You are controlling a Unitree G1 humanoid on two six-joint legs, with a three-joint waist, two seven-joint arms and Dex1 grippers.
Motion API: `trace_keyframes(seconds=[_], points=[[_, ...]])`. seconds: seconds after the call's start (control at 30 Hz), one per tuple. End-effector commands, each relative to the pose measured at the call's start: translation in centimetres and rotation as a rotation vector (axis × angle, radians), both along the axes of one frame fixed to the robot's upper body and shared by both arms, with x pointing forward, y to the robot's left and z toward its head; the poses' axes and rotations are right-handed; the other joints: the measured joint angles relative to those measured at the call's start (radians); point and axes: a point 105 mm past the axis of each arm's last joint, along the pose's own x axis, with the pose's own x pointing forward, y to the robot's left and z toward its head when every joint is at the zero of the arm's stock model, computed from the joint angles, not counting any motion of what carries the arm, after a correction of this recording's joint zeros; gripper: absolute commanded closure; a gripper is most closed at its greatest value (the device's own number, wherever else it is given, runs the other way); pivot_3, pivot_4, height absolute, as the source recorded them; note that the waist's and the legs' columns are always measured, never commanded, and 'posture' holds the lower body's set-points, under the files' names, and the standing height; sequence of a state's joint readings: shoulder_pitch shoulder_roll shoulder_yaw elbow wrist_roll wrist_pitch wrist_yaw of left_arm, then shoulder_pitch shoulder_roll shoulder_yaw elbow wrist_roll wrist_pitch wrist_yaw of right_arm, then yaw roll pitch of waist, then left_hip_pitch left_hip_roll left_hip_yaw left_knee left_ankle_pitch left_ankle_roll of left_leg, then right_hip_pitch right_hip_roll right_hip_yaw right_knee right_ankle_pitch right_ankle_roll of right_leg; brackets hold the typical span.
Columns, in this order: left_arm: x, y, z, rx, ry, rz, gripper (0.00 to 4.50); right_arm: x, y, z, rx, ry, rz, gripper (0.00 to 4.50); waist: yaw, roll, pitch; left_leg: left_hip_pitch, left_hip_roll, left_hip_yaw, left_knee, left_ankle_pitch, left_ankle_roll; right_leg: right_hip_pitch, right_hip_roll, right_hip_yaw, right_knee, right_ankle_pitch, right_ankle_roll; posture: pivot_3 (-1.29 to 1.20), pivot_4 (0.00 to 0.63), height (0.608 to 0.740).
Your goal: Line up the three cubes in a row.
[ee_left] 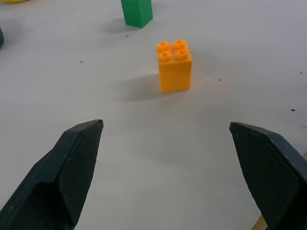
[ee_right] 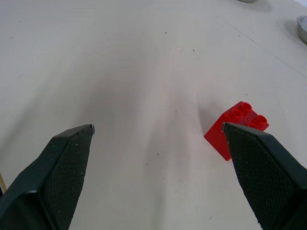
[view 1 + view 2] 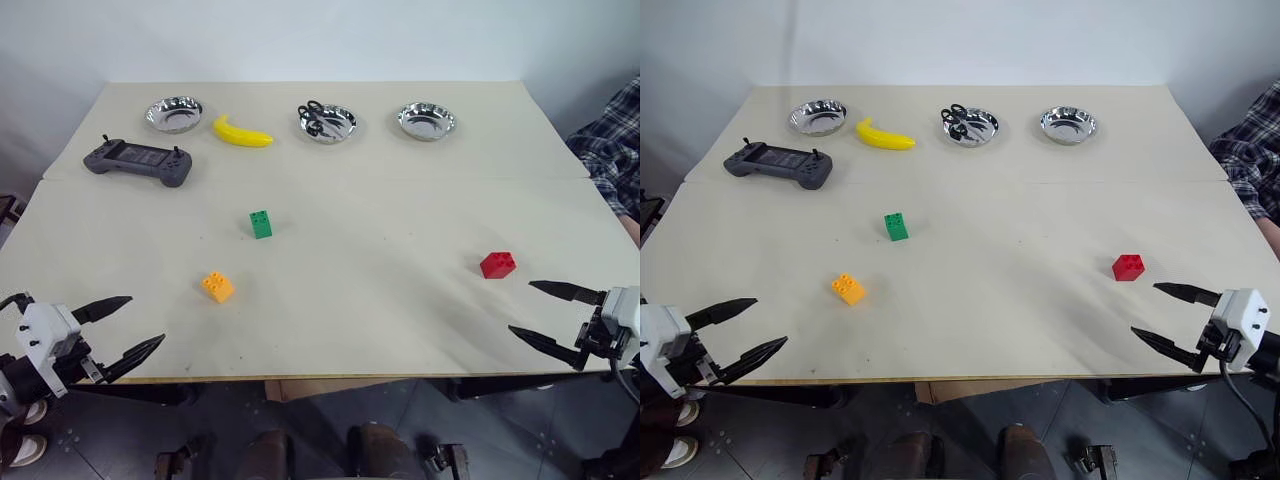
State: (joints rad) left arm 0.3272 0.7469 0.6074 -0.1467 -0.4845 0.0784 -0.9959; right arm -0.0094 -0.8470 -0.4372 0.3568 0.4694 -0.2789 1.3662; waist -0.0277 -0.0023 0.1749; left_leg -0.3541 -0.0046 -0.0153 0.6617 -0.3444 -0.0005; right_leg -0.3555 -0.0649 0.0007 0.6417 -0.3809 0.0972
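The red cube is next for my right gripper, which should go to it and grip its opposite sides [image 3: 496, 267] [image 2: 223, 135], with the cube's studded top between the fingers.
Three small studded cubes lie apart on the pale table [image 3: 400, 210]. The green cube [image 3: 261, 224] stands near the middle, the orange-yellow cube [image 3: 217, 287] closer to the front left, and the red cube [image 3: 497, 264] at the right. My left gripper [image 3: 132, 326] hovers open at the front left edge, pointing toward the orange-yellow cube [image 1: 174, 65], with the green cube [image 1: 137, 12] farther off. At the front right edge my right gripper [image 3: 540, 315] is open too, with the red cube [image 2: 234, 128] just beyond one fingertip. Neither gripper holds anything.
Along the table's far side stand three metal bowls [image 3: 174, 113] [image 3: 327, 122] [image 3: 426, 120], the middle one holding black scissors. A yellow banana [image 3: 241, 133] and a dark game controller [image 3: 139, 161] lie at the back left. A person's plaid sleeve [image 3: 610, 150] reaches in at the right edge.
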Motion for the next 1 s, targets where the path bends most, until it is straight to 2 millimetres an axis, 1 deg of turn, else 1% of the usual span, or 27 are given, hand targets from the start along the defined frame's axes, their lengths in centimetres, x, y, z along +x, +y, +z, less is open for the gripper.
trace_keyframes(seconds=[0.03, 0.1, 0.13, 0.2, 0.3, 0.37, 0.4, 0.5, 0.6, 0.67, 0.73, 0.77, 0.8, 0.9, 1.0], points=[[0.3, -1.0, 1.3, -0.002, -0.046, -0.044, 0.00, 0.5, -0.5, 0.8, 0.049, -0.062, -0.074, 0.03, 0.000, 0.000, 0.000, 0.000, 0.000, 0.000, 0.000, 0.000, 0.000, 0.000, 0.000, 0.000, 0.000, 0.000, 0.000, 0.00, 0.150, 0.740], [0.5, -1.9, 2.0, -0.056, -0.041, -0.090, 0.00, 0.7, -1.4, 1.2, 0.078, -0.098, -0.159, 0.03, 0.001, 0.000, 0.000, 0.000, 0.000, 0.000, 0.000, 0.000, 0.000, 0.000, 0.000, 0.000, 0.000, 0.000, 0.000, 0.00, 0.150, 0.740], [0.4, -2.8, 2.3, -0.083, -0.028, -0.143, 0.00, 0.4, -2.2, 1.3, 0.083, -0.109, -0.218, 0.03, 0.004, 0.000, 0.000, 0.000, 0.000, 0.000, 0.000, 0.000, 0.000, 0.000, 0.000, 0.000, 0.000, 0.000, 0.000, 0.00, 0.150, 0.740], [0.1, -4.5, 3.1, -0.152, 0.015, -0.254, 0.00, -0.2, -4.0, 1.2, 0.084, -0.097, -0.339, 0.03, 0.014, 0.001, 0.000, -0.001, 0.000, -0.001, 0.001, 0.000, 0.000, 0.000, 0.000, 0.000, 0.000, 0.000, 0.000, 0.00, 0.150, 0.740], [0.4, -7.1, 4.1, -0.172, 0.014, -0.377, 0.00, -1.0, -6.5, 0.6, 0.121, -0.047, -0.536, 0.03, 0.020, 0.001, 0.000, -0.001, 0.000, -0.001, 0.000, -0.001, 0.000, 0.000, 0.000, 0.000, -0.001, 0.000, 0.000, 0.00, 0.150, 0.740], [0.6, -8.3, 4.2, -0.171, 0.019, -0.439, 0.00, -1.4, -7.2, 0.1, 0.133, -0.027, -0.606, 0.03, 0.020, 0.001, 0.000, -0.001, 0.000, 0.000, 0.000, -0.001, 0.000, 0.000, 0.000, 0.000, -0.001, 0.000, 0.000, 0.00, 0.150, 0.740], [0.6, -9.2, 4.0, -0.169, 0.027, -0.485, 0.00, -1.6, -7.2, -0.2, 0.149, -0.012, -0.625, 0.03, 0.019, 0.002, 0.000, -0.001, 0.000, 0.000, 0.000, -0.001, 0.000, 0.000, 0.000, 0.000, -0.001, 0.000, 0.000, 0.00, 0.150, 0.740], [1.0, -10.5, 3.8, -0.165, 0.024, -0.540, 0.00, -1.6, -6.4, -0.5, 0.195, 0.012, -0.643, 0.03, 0.011, 0.002, 0.000, -0.001, 0.000, 0.000, 0.000, 0.000, -0.001, 0.000, 0.002, 0.000, -0.001, 0.000, 0.000, 0.00, 0.150, 0.740], [1.4, -10.7, 3.6, -0.160, 0.027, -0.561, 0.00, -1.2, -5.0, 0.0, 0.263, 0.027, -0.636, 0.03, -0.001, 0.003, 0.000, -0.001, 0.000, 0.000, 0.000, 0.000, -0.001, 0.000, 0.002, 0.001, 0.000, 0.000, 0.000, 0.00, 0.150, 0.740], [1.6, -10.5, 3.1, -0.140, 0.037, -0.567, 0.00, -0.6, -3.4, 0.5, 0.332, 0.054, -0.615, 0.03, -0.004, 0.004, 0.001, -0.001, 0.000, 0.000, 0.000, 0.000, -0.002, 0.000, 0.002, 0.002, 0.001, 0.000, 0.000, 0.00, 0.150, 0.740], [1.8, -10.3, 2.8, -0.133, 0.039, -0.566, 0.00, 0.1, -1.0, 0.9, 0.400, 0.110, -0.586, 0.03, -0.005, 0.004, 0.001, 0.000, 0.001, 0.001, 0.000, 0.000, -0.002, -0.001, 0.003, 0.002, 0.002, 0.000, 0.000, 0.00, 0.150, 0.740], [1.9, -10.3, 2.7, -0.132, 0.039, -0.566, 0.00, 0.4, -0.2, 1.0, 0.424, 0.132, -0.594, 0.03, -0.003, 0.004, 0.001, 0.000, 0.001, 0.001, 0.000, 0.000, -0.002, -0.001, 0.003, 0.002, 0.002, 0.000, 0.000, 0.00, 0.150, 0.740], [1.9, -10.3, 2.7, -0.131, 0.037, -0.567, 0.00, 0.7, 0.3, 0.9, 0.450, 0.154, -0.616, 0.03, -0.001, 0.004, 0.001, -0.001, 0.001, 0.000, 0.000, 0.001, -0.002, -0.001, 0.003, 0.002, 0.002, 0.000, 0.000, 0.00, 0.150, 0.740], [1.9, -10.3, 2.6, -0.130, 0.035, -0.568, 0.00, 1.8, 1.6, 0.2, 0.453, 0.216, -0.716, 0.03, 0.002, 0.004, 0.001, -0.001, 0.001, 0.000, 0.000, 0.001, -0.002, -0.002, 0.002, 0.002, 0.002, 0.000, 0.000, 0.00, 0.150, 0.740], [1.8, -10.2, 2.4, -0.129, 0.035, -0.567, 0.00, 3.1, 2.3, 0.1, 0.443, 0.207, -0.817, 0.03, 0.004, 0.004, 0.001, -0.003, 0.001, -0.001, 0.000, 0.001, -0.002, -0.004, 0.002, 0.002, 0.002, 0.000, 0.000, 0.00, 0.150, 0.740]])
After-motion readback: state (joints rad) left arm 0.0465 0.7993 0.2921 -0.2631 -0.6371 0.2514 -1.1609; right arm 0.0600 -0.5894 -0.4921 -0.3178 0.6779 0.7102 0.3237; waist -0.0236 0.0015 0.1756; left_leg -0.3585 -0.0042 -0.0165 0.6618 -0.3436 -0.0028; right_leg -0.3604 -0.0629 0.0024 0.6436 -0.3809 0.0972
